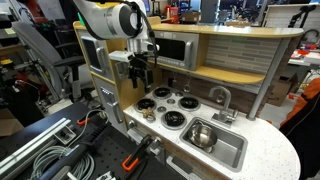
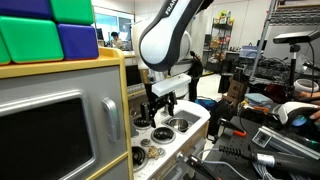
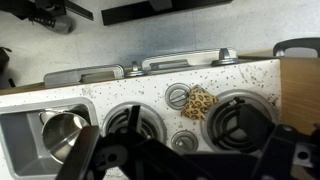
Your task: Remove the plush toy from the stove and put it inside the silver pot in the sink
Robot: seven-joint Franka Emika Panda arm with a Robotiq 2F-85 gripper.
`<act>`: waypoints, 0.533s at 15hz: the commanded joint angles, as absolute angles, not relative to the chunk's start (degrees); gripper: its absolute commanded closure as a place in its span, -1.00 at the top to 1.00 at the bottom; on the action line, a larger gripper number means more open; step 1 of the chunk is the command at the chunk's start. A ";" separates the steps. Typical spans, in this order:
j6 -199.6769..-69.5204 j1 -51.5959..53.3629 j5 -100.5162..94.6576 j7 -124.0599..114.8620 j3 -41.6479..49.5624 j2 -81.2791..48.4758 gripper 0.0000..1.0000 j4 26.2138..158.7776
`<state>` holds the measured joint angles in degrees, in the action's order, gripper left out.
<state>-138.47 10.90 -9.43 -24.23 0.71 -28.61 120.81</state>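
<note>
The next move for my gripper is to go to the plush toy's spotted body point(image 1: 148, 113) point(image 3: 198, 102), between the black burners beside the small silver disc, and close there.
The plush toy point(image 3: 198, 102) is a small tan lump with leopard spots. It lies on the white stove point(image 3: 160, 100) between two black burners, beside a small silver disc. It also shows as a tan speck in an exterior view point(image 1: 148, 113). The silver pot point(image 3: 62, 130) stands in the sink point(image 3: 18, 140), also seen in an exterior view point(image 1: 200, 133). My gripper point(image 3: 185, 165) hangs open and empty above the stove point(image 1: 172, 107), clear of the toy. It shows in both exterior views point(image 1: 138, 72) point(image 2: 160, 104).
A curved silver tap point(image 1: 220, 97) stands behind the sink point(image 1: 228, 152). A toy microwave point(image 1: 170, 48) and a wooden shelf rise behind the stove. A grey oven front point(image 2: 45, 130) with coloured blocks point(image 2: 50, 30) on top fills the near side. Cables and clutter lie beside the kitchen.
</note>
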 commanded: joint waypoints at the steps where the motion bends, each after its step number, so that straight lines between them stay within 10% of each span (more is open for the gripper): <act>1: -139.01 10.89 -6.90 -24.07 0.60 -33.04 1.00 117.88; 8: -152.91 11.51 -1.66 -27.41 4.05 -45.71 1.00 112.75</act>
<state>-146.52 10.44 -3.08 -25.43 1.90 -40.81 115.83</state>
